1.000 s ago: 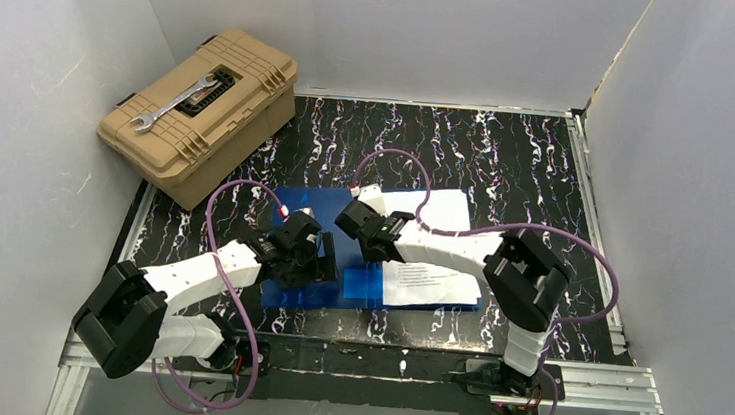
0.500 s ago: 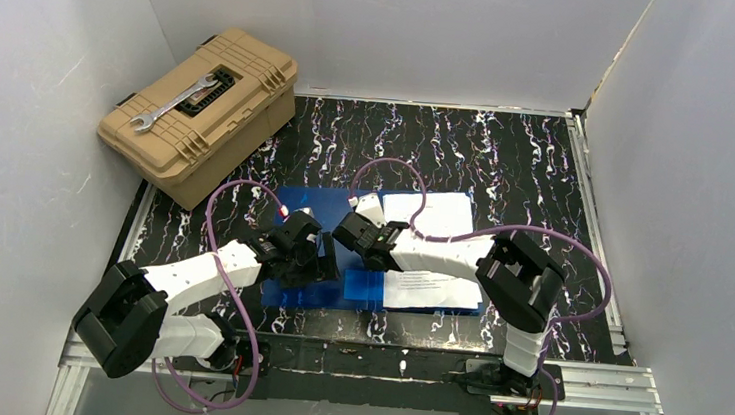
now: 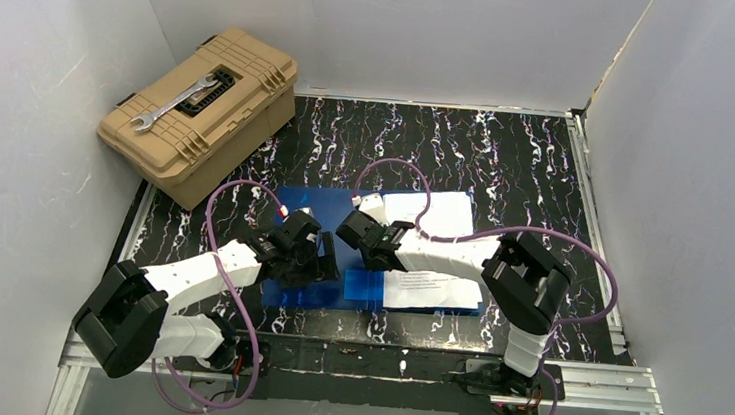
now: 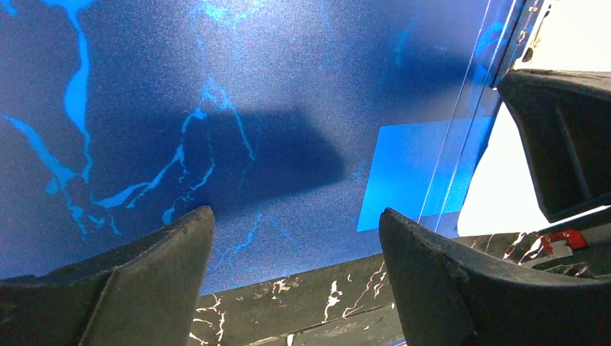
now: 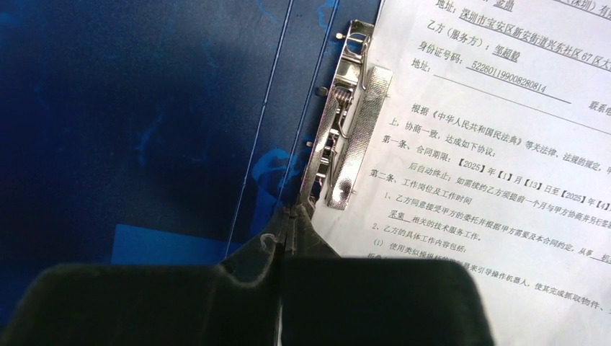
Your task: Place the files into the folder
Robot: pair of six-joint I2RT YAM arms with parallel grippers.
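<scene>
Next, I open my right gripper, square it up and grip the clip's middle [image 5: 341, 96], because its shut fingers meet only the clip's near end at a slant.
The blue folder [image 3: 290, 204] lies open and flat on the table. The files [image 3: 440, 214], white printed sheets, lie on its right half beside the metal clip [image 5: 346, 137]. My right gripper [image 3: 375, 258] is shut, and its tips [image 5: 288, 223] touch the clip's near end at the folder's spine. I see nothing between its fingers. The files [image 5: 490, 144] lie just right of it, the folder's inner cover [image 5: 144, 108] left of it. My left gripper [image 3: 316, 263] is open and empty [image 4: 295, 231], low over the folder's left cover [image 4: 216, 108] near its front edge.
A tan toolbox [image 3: 201, 113] with a wrench [image 3: 177, 104] on its lid stands at the back left. White walls enclose the table on three sides. The right gripper's body [image 4: 562, 137] is close to my left gripper's right side.
My right gripper has shifted slightly right and nearer along the folder's spine. The left arm has not visibly moved, but the folder and files have shifted slightly right.
</scene>
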